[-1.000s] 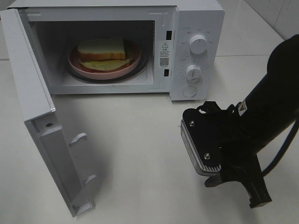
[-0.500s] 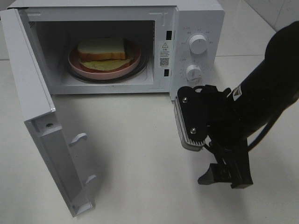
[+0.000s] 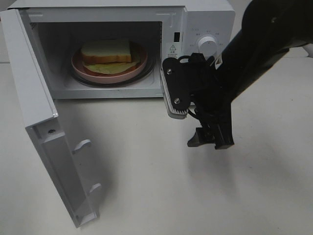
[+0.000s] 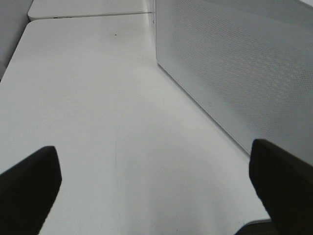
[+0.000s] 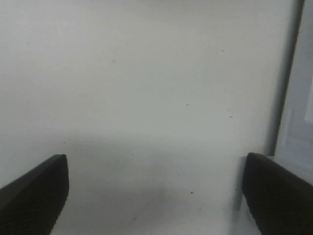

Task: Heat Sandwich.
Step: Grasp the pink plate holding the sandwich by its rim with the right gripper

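Observation:
I should close my right gripper on the near rim of the pink plate point(image 3: 126, 78), on the side of the plate toward the control panel, next to the sandwich.
The sandwich point(image 3: 106, 53), thick white bread with yellow-green filling, lies on a round pink plate point(image 3: 78, 66) inside the open microwave point(image 3: 205, 19). The microwave door point(image 3: 44, 132) is swung wide to the left. My right gripper point(image 3: 210, 141) hangs over the table in front of the oven's control panel, right of the opening, fingers pointing down. In the right wrist view the right gripper point(image 5: 156, 196) is open with only bare table between its fingertips point(image 5: 34, 191). My left gripper point(image 4: 156, 196) is open and empty beside a white dotted microwave panel point(image 4: 234, 68); the exterior high view does not show it.
Two knobs sit on the control panel, the upper knob point(image 3: 208, 45) just above my right arm. The white table point(image 3: 146, 186) stretches in front of the oven. A white edge point(image 5: 299, 98) runs along one side of the right wrist view.
My right arm has swung up from the front right of the table toward the microwave's front, now covering the lower knob. Sandwich, plate and door have not moved.

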